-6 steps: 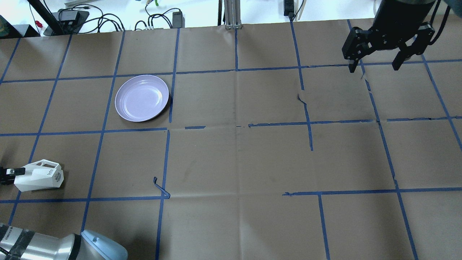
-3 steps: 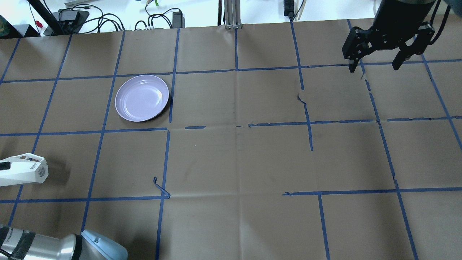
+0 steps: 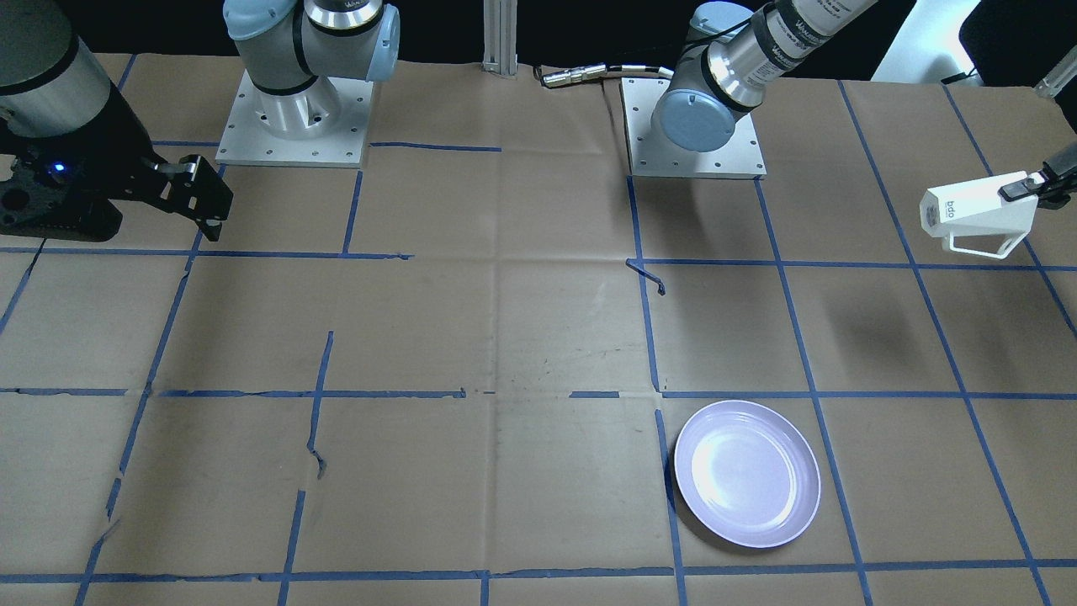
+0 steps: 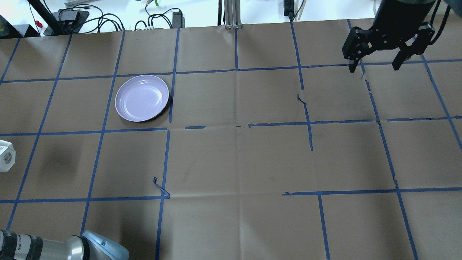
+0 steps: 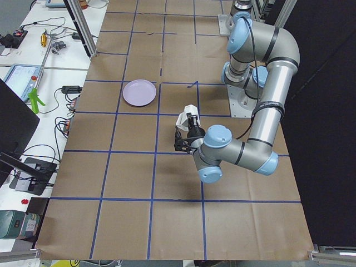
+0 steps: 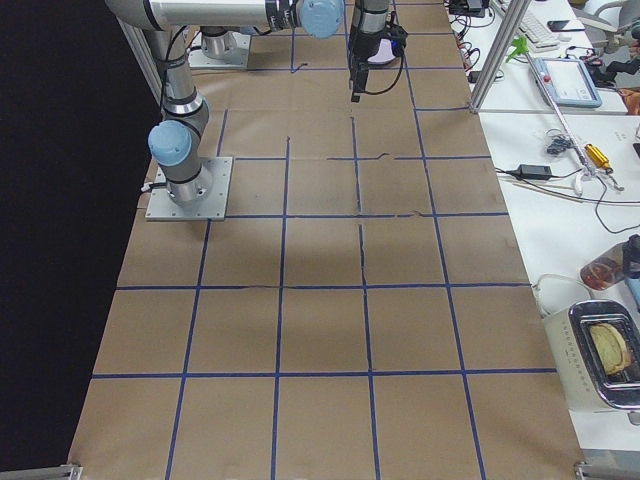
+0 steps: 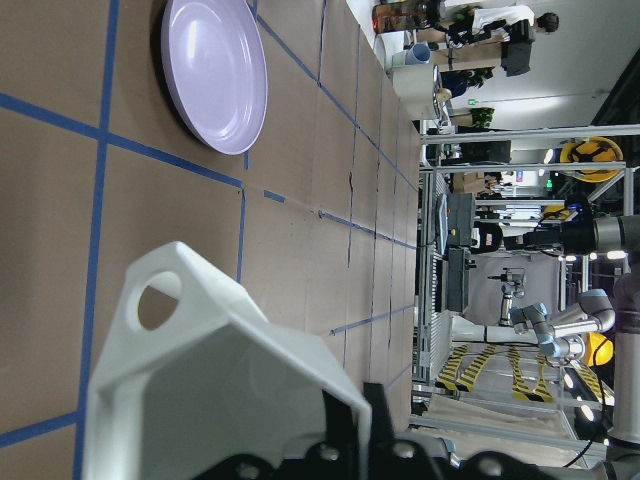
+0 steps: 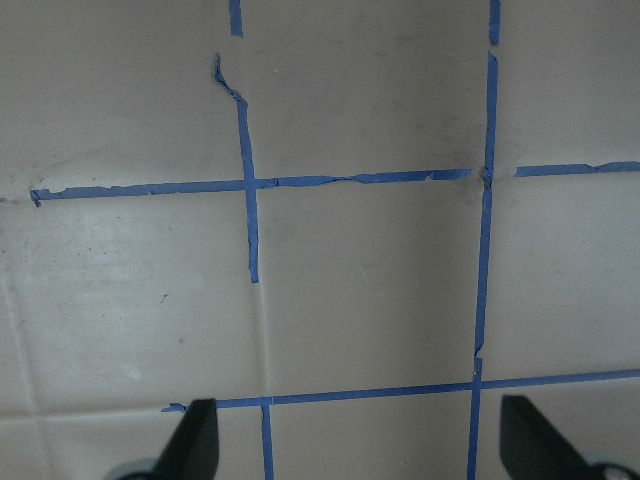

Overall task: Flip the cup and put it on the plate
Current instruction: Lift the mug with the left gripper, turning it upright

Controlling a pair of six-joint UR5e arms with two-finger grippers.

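The robot's left gripper needs to release the white faceted cup on the middle of the lavender plate (image 3: 748, 475) (image 7: 214, 70).
The white faceted cup (image 3: 976, 215) hangs on its side above the table's left end, handle down in the front-facing view. My left gripper (image 3: 1028, 189) is shut on the wall at its rim. In the overhead view only the cup's end (image 4: 6, 156) shows at the left edge. It fills the lower left of the left wrist view (image 7: 210, 390) and also shows in the exterior left view (image 5: 186, 115). The lavender plate (image 4: 142, 98) lies empty, well away from the cup; it also shows in other views (image 3: 747, 473) (image 7: 215, 75). My right gripper (image 4: 374, 68) is open and empty over the table, right of its middle.
The table is brown paper with a blue tape grid. A loose curl of tape (image 4: 160, 187) sticks up between the cup and the middle. My left arm's elbow (image 4: 90, 249) is at the near left corner. Cables and adapters (image 4: 108, 18) lie beyond the far edge.
My left gripper has lifted the cup off the table, straight up, nearly out of the overhead view. Its shadow is left on the paper. The right arm has not moved.
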